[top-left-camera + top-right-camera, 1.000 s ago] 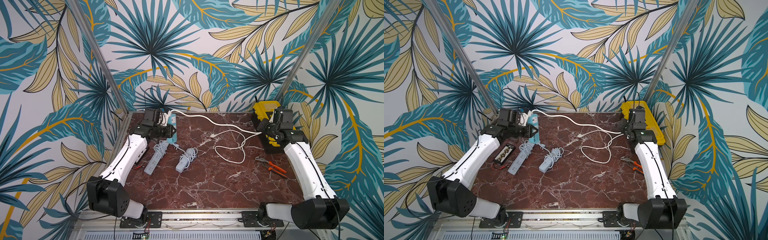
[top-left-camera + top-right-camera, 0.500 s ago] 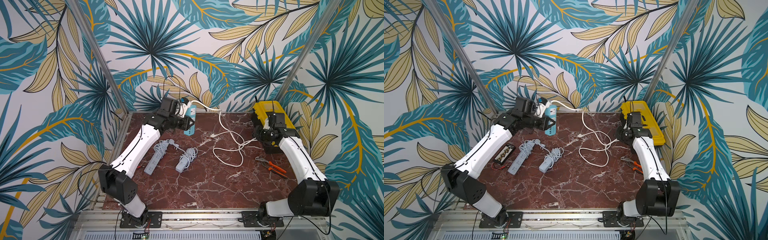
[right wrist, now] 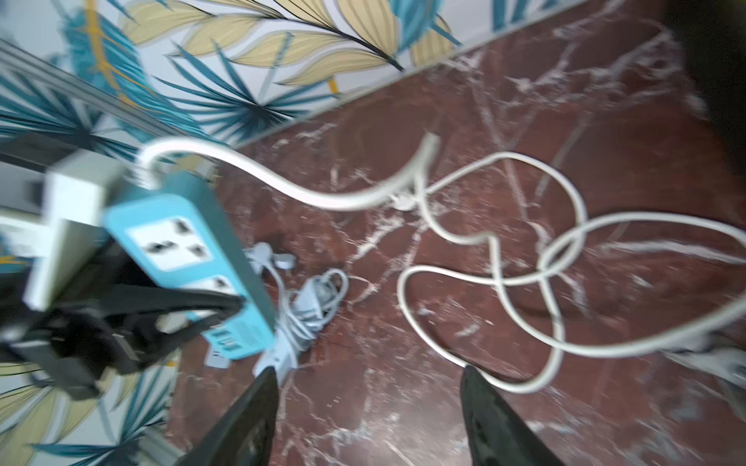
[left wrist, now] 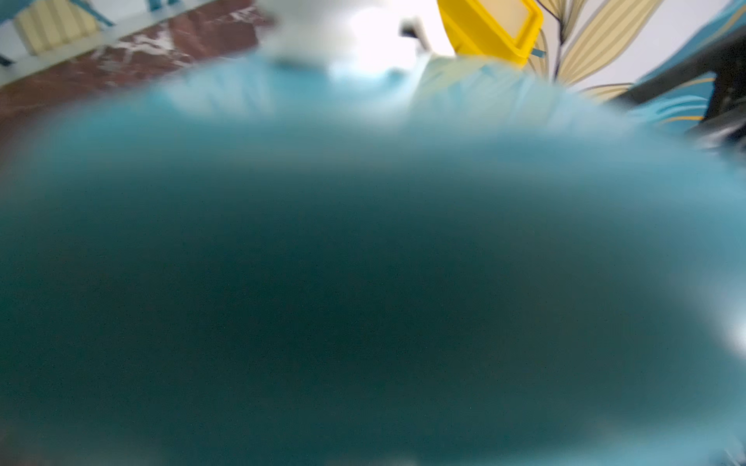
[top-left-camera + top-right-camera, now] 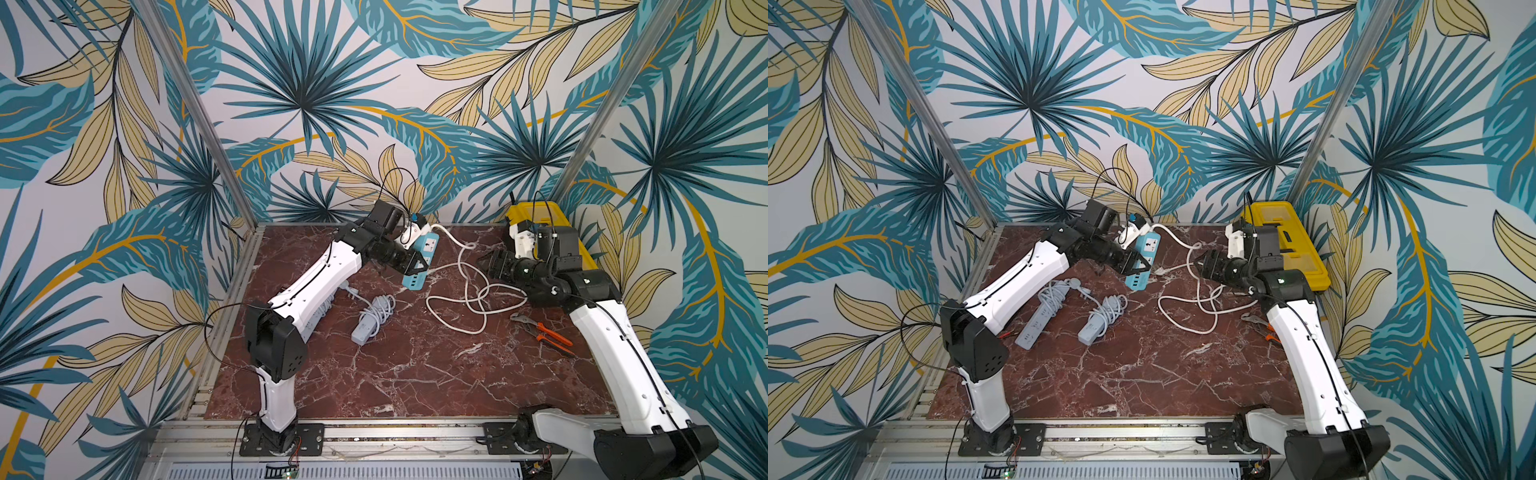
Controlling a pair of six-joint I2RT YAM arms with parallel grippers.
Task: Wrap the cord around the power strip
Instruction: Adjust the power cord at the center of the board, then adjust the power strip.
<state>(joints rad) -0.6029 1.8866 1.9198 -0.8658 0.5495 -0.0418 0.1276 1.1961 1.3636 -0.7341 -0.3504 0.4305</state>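
The blue power strip is crosswise in my left gripper, so my right gripper needs to hold it steady so that my left gripper can grab the power strip's lower end (image 5: 412, 281) before wrapping.
The blue power strip (image 5: 423, 254) hangs tilted above the back of the table, and my left gripper (image 5: 417, 266) is shut on its lower half. In the left wrist view its blurred teal body (image 4: 363, 282) fills the frame and hides the fingers. A white cord (image 5: 469, 291) leaves the strip's top end and drops into loose loops on the marble. My right gripper (image 5: 483, 261) is open just right of those loops, with nothing between its fingers. The right wrist view shows the power strip (image 3: 181, 242), the cord (image 3: 496, 242) and that open gripper (image 3: 369, 373).
Two grey power strips with wound cords lie left of centre (image 5: 1100, 316) (image 5: 1040, 316). A yellow toolbox (image 5: 544, 216) stands at the back right behind my right arm. Orange-handled pliers (image 5: 544, 332) lie near the right edge.
My left arm lifted the power strip and carried it from the back left toward the centre. My right gripper opened and let go of the cord, which has slumped into loops.
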